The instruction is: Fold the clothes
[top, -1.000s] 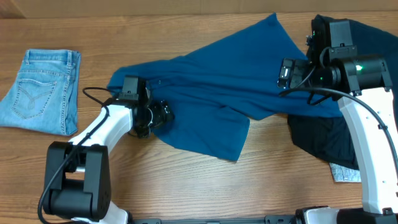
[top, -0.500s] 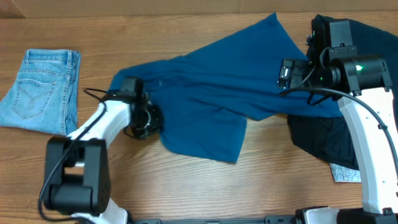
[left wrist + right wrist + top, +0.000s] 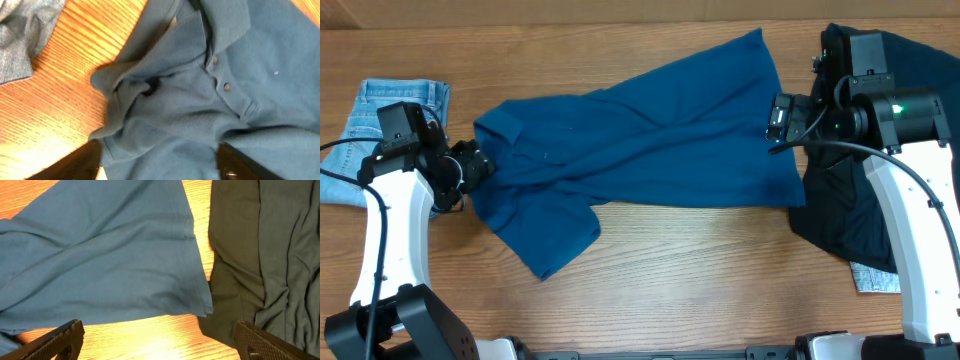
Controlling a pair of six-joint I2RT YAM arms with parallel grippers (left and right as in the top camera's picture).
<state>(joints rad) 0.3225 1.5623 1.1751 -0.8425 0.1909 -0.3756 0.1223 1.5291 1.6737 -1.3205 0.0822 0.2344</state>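
I need to next move my right gripper to the near corner of the blue polo shirt's hem [image 3: 797, 202] [image 3: 206, 311], beside the dark garment, and close it there.
A blue polo shirt [image 3: 640, 150] lies spread across the middle of the table, collar and buttons at the left, as in the left wrist view [image 3: 225, 75]. My left gripper [image 3: 470, 165] is at the shirt's left collar end. Its fingers stand wide apart with bunched blue fabric between them [image 3: 157, 170]. My right gripper [image 3: 788, 128] hovers over the shirt's right hem, open and empty [image 3: 157, 340], with bare wood beneath. Folded light jeans [image 3: 345, 150] lie at the far left and also show in the left wrist view [image 3: 20, 40].
A dark garment [image 3: 840, 210] lies crumpled at the right under the right arm, touching the shirt's hem [image 3: 260, 255]. A bit of light blue cloth sticks out at its lower edge. Bare wood runs along the front of the table.
My left gripper has swung far left toward the jeans, and the shirt's collar end has gone with it, dragging the whole shirt left. The right arm has not moved.
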